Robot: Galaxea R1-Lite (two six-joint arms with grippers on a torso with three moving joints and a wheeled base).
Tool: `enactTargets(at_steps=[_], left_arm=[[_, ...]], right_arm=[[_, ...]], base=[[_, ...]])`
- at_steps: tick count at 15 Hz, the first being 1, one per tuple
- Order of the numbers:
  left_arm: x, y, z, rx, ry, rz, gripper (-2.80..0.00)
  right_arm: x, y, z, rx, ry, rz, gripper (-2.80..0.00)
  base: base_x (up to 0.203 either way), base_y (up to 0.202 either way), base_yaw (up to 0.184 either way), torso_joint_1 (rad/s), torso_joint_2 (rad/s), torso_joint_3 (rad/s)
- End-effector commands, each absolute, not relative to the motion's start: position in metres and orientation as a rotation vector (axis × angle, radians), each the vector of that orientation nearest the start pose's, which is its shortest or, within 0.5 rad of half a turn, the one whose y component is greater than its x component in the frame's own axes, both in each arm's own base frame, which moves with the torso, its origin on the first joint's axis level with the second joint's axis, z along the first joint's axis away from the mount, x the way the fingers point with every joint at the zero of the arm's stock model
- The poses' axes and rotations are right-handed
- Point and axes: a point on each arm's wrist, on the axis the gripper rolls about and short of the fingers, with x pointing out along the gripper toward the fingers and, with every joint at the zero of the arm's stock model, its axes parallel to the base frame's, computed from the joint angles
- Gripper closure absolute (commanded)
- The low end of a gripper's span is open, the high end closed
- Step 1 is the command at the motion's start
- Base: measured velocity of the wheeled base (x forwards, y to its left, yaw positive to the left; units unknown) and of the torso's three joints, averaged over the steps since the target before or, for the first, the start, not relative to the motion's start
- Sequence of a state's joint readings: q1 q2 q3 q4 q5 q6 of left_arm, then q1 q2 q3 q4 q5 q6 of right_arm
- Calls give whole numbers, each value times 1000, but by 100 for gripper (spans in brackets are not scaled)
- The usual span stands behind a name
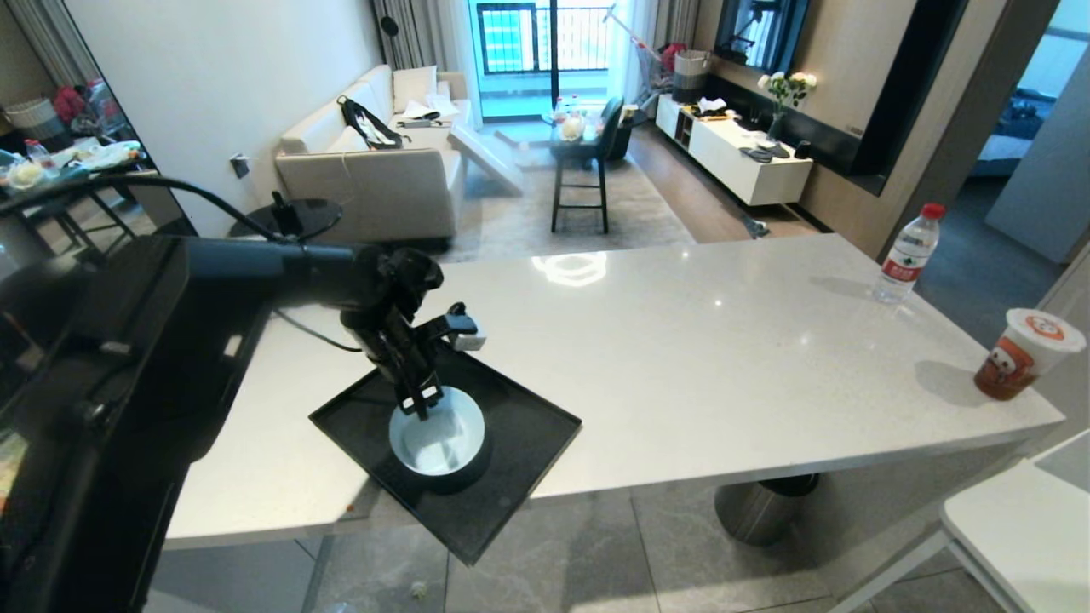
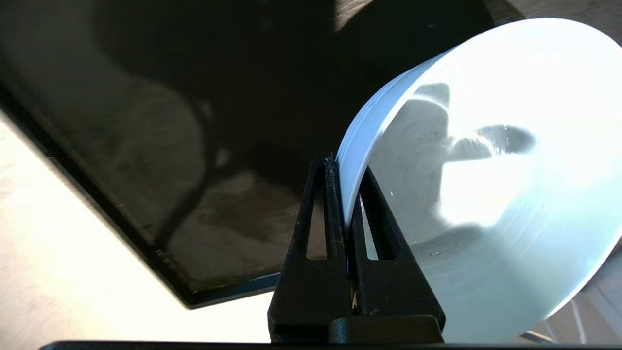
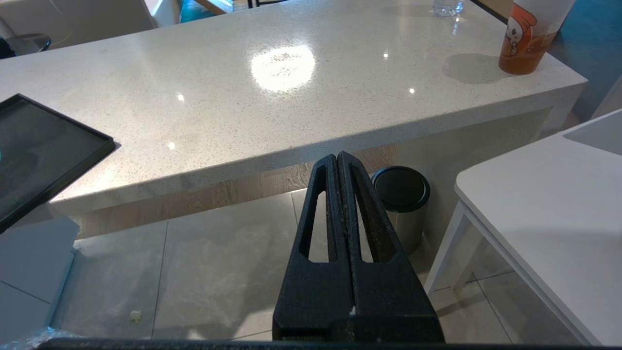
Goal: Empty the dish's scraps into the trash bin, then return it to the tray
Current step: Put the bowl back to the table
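The robot's left gripper should release the dish, now low over the tray, on the black tray (image 1: 478,443), a little past the middle of the tray toward the orange paper cup.
The dish (image 1: 443,438), a small pale blue-white bowl, sits low over the black tray (image 1: 519,460) at the table's near edge; I cannot tell whether it touches the tray. My left gripper (image 1: 423,407) reaches down from the left and is shut on the dish's rim (image 2: 369,126), one finger inside and one outside. The dish's inside (image 2: 486,194) is bare, and the scraps are out of view. The tray (image 2: 146,194) lies beneath. The trash bin's steel body is in view under the table; crinkled clear plastic (image 3: 24,336) shows at floor level. My right gripper (image 3: 338,158) hangs shut and parked in front of the table's near edge.
A water bottle (image 1: 909,254) and an orange paper cup (image 1: 1026,353) stand at the white table's right end. The trash bin, with a dark top (image 3: 402,204), stands under the table beside a white side table (image 3: 544,204). A pale crumb (image 3: 135,316) lies on the tiles.
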State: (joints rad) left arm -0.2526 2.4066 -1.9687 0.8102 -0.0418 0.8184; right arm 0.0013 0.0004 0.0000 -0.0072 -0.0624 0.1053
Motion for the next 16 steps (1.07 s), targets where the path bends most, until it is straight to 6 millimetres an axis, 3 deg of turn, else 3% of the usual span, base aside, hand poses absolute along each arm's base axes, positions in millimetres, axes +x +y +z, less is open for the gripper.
enactTargets(at_steps=[1,8,12,16], left_arm=[[431,-112,96,815,1097,-784,0],[422,-126,82,562,1146,-977,0],[434,-141,69,577,1053,-977,0],[448,-137,54,577,1002,-945,0]], right_arm=[[-23,-1,76,106,-11,-61,0],[-23,-1,76,106,-11,-61,0],[-23,-1,76,106,-11,-61,0],[-23,-1,76,106,-11,-61,0]], base=[[0,0,0,0,0,0],[0,0,0,0,0,0],[0,0,0,0,0,0],[0,0,0,0,0,0]])
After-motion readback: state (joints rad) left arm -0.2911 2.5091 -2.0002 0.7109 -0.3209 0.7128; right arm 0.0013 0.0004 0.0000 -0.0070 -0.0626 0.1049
